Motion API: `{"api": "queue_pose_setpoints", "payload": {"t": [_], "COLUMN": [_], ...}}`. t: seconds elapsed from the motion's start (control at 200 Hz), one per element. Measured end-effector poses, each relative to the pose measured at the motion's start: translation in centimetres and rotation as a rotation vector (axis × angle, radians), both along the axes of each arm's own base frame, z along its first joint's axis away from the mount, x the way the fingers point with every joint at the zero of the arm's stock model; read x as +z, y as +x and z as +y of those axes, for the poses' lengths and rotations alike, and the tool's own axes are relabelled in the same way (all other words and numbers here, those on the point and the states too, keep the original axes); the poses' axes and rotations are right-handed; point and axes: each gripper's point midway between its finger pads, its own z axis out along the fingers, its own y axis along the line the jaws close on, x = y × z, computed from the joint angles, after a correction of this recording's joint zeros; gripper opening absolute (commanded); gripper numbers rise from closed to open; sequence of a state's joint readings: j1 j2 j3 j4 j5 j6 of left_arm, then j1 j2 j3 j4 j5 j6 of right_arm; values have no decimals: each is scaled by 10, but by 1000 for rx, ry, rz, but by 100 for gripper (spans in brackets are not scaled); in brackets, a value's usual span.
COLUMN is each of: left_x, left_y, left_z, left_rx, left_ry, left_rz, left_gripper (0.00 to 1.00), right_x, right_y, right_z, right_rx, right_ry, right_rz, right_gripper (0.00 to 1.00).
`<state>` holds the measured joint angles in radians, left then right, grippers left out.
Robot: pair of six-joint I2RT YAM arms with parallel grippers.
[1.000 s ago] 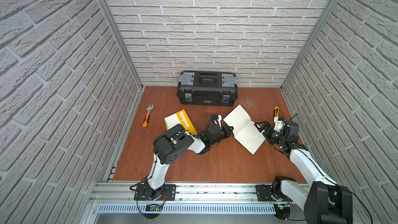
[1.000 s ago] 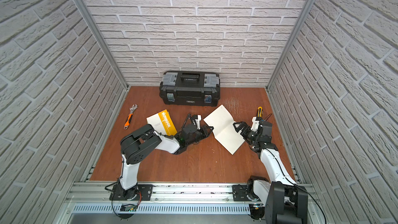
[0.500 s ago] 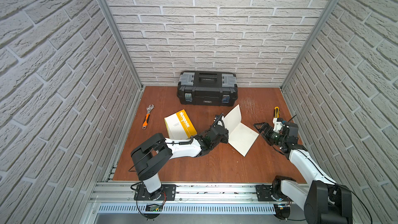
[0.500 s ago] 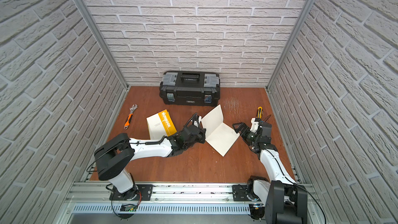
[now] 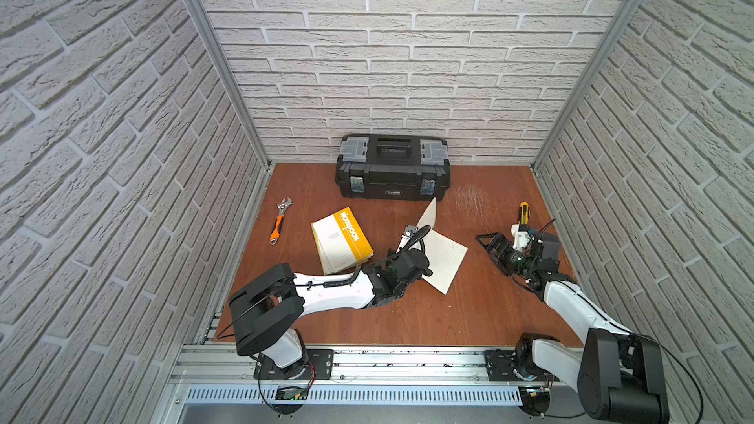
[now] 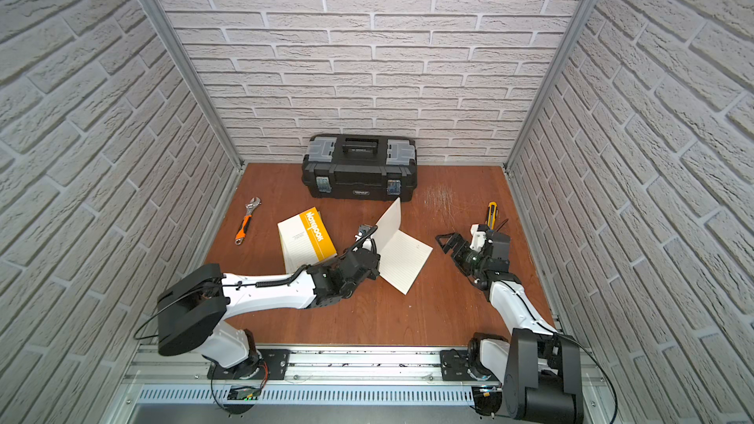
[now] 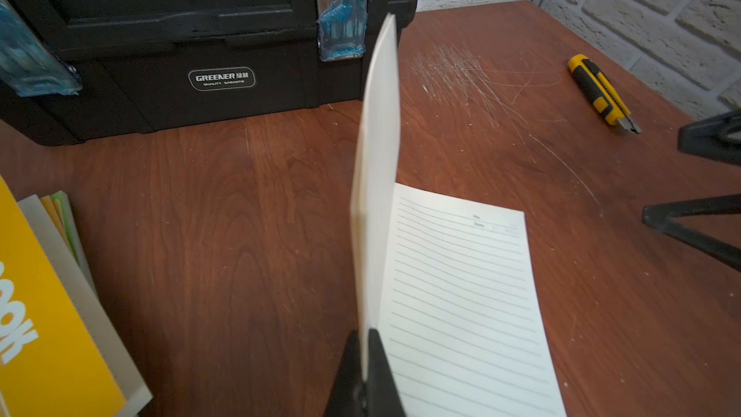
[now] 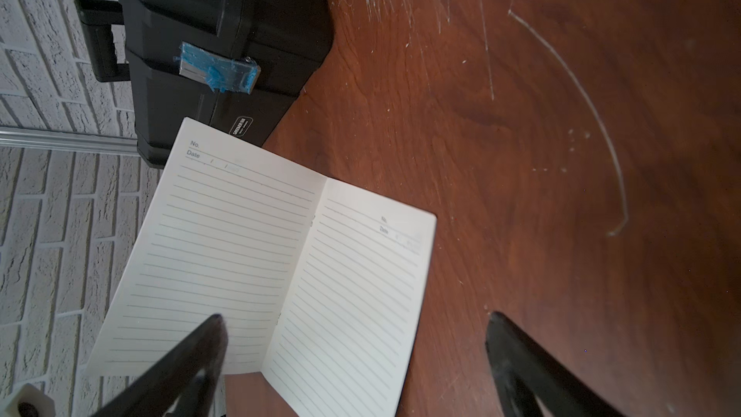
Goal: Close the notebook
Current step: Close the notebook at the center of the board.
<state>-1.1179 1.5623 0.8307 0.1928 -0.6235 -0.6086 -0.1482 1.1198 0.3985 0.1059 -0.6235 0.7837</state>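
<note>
I need to let go of the near edge of the raised half with my left gripper over the notebook's flat lined page (image 5: 444,268) (image 7: 486,320).
The open notebook (image 5: 444,259) lies mid-table with white lined pages. Its right half rests flat on the wood. Its left half (image 7: 377,178) stands nearly upright, edge-on in the left wrist view. My left gripper (image 7: 367,339) is shut on the near edge of that raised half, and in both top views it (image 6: 372,255) sits at the notebook's near-left side. My right gripper (image 5: 492,249) is open just right of the notebook, low over the table, holding nothing. In the right wrist view both lined pages (image 8: 280,258) show between its spread fingers (image 8: 517,351).
A black toolbox (image 5: 392,173) stands against the back wall, close behind the raised half. A stack of closed notebooks with a yellow cover (image 5: 342,243) lies left of my left gripper. An orange-handled wrench (image 5: 279,220) is far left, a yellow utility knife (image 5: 522,214) far right.
The notebook's left half has swung up from lying open to nearly upright, held by my left gripper, which has risen a little. The right gripper has barely moved.
</note>
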Motion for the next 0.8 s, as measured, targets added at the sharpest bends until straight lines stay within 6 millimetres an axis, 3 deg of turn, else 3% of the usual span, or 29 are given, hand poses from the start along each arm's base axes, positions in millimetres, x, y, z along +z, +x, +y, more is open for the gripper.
{"api": "queue_pose_setpoints", "payload": {"t": [0.215,0.51,0.8], "left_x": [7,2,-11], "left_y": [-5,-10,-12], "left_z": [3,3,1], "left_rx": [35,59,69], "left_ry": [52,86,108], "left_rz": [-71,-98,-90], "left_gripper": [0,0,0], "right_x": [-7,-45,-41], "right_y": [-3,9,22], "right_z": [52,79,112], "right_rx": [117,129,186], "right_ry": [8,59,80], "right_rz": [-7,57,7], "right_gripper": [100,100,100]}}
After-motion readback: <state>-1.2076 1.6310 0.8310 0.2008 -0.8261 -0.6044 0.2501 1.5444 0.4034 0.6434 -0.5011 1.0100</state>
